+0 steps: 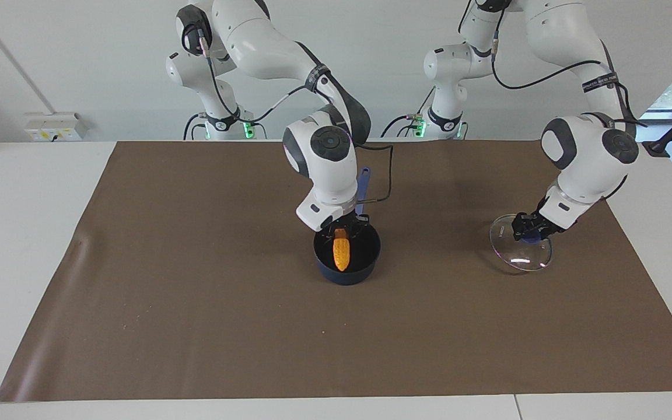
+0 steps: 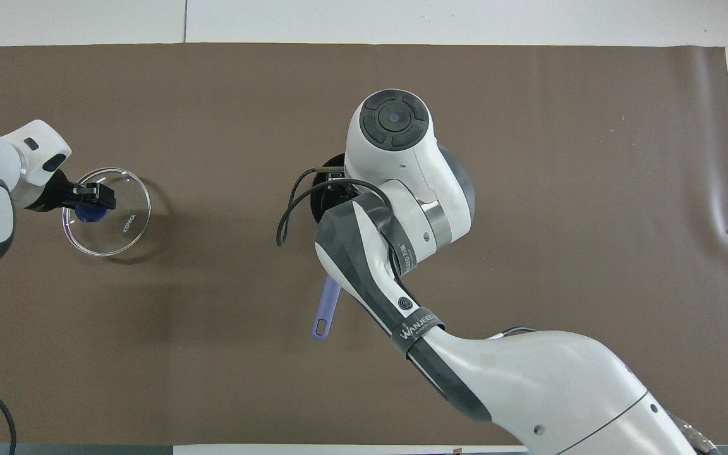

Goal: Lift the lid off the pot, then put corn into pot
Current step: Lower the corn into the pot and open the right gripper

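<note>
My left gripper has the glass lid. I should use it to set the lid down flat and let go on the brown mat (image 2: 116, 220), between the pot and the mat's short edge.
The dark navy pot (image 1: 366, 256) stands mid-mat, its light-blue handle (image 1: 363, 182) pointing toward the robots. My right gripper (image 1: 342, 231) is just over the pot, open, having let go of the yellow-orange corn (image 1: 341, 252), which lies inside the pot. In the overhead view the right arm hides the corn and most of the pot (image 2: 328, 183); the handle (image 2: 328, 309) shows. My left gripper (image 1: 531, 232) (image 2: 95, 199) is shut on the blue knob of the glass lid (image 1: 517, 252) (image 2: 121, 221), held tilted low over the mat toward the left arm's end.
A brown mat (image 1: 196, 291) covers most of the white table (image 1: 21, 233). A black cable (image 2: 288, 215) loops off the right wrist beside the pot. A wrinkle in the mat (image 2: 727, 215) lies at the right arm's end.
</note>
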`<state>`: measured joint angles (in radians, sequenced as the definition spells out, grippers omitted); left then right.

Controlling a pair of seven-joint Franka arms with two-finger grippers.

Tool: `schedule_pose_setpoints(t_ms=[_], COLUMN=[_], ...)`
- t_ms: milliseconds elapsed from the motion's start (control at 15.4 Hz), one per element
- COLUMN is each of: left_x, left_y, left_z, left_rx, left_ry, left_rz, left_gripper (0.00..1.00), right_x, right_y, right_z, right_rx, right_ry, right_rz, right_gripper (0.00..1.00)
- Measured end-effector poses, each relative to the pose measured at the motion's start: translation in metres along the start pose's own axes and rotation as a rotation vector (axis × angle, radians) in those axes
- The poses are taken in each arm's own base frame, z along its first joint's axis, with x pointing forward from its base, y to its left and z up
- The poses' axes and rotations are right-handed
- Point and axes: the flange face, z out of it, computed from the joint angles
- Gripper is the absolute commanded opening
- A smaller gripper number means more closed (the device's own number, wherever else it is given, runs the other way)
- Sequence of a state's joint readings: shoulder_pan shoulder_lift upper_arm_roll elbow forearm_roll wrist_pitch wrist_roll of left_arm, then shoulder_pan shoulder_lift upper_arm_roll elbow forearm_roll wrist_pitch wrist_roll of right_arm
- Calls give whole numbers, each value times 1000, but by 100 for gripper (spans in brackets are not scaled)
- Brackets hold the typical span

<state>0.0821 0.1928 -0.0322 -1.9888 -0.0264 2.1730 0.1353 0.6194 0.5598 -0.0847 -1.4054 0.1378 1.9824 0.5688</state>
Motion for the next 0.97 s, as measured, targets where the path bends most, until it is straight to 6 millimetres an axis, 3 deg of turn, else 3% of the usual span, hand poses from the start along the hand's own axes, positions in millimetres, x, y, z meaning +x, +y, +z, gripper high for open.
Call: schedule_pose_setpoints(t_ms=[129, 324, 388, 647, 777, 906, 971], left_x=[-3, -8, -10, -11, -12, -12, -13], left_y=[0, 0, 0, 0, 0, 0, 0], left_z=[7, 17, 19, 21, 22, 24, 26], left_rx=[1, 2, 2, 2, 3, 4, 5], left_ry=[6, 9, 9, 7, 11, 20, 22], left_rz=[-1, -2, -2, -2, -2, -3, -3], left_gripper=[0, 0, 0, 0, 0, 0, 35], right_x=[-2, -4, -3, 1, 11, 27, 34], right_y=[3, 3, 3, 7, 24, 72, 111], right_z=[8, 14, 15, 2, -28, -80, -111], right_rx=[-8, -6, -5, -15, -51, -75, -82], right_ry=[-10, -7, -6, 11, 28, 26, 9], right_rz=[26, 34, 35, 35, 45, 64, 60], right_gripper=[14, 73, 100, 100, 100, 100, 100])
